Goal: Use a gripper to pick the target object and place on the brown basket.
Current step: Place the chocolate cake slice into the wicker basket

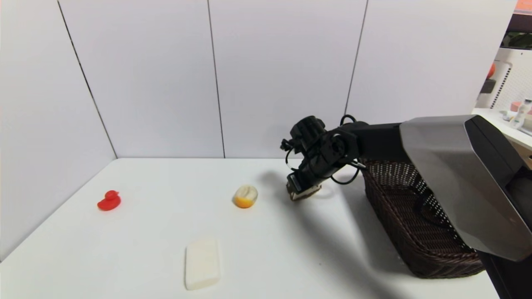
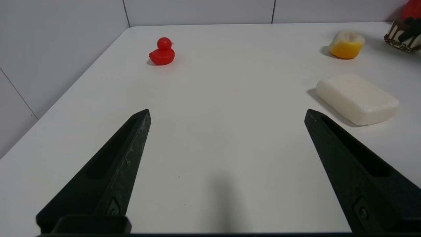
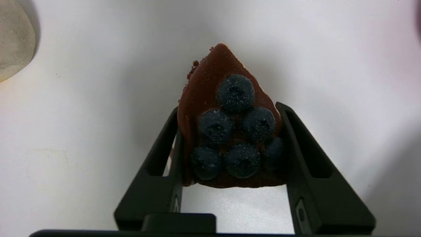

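Note:
Next, I let go of the chocolate cake slice with my right gripper inside the far end of the brown basket (image 1: 399,189).
The chocolate cake slice (image 3: 230,125), topped with blueberries, sits between the two fingers of my right gripper (image 3: 227,108), which is shut on its sides. In the head view the right gripper (image 1: 302,187) holds the slice (image 1: 306,193) low over the white table, just left of the brown wicker basket (image 1: 399,216). I cannot tell whether the slice touches the table. The slice also shows far off in the left wrist view (image 2: 403,38). My left gripper (image 2: 227,112) is open and empty over bare table, out of the head view.
A red toy duck (image 1: 109,201) sits at the far left. An orange-and-cream fruit (image 1: 245,196) lies just left of the slice. A white soap-like block (image 1: 202,262) lies near the front. White walls close the back and left of the table.

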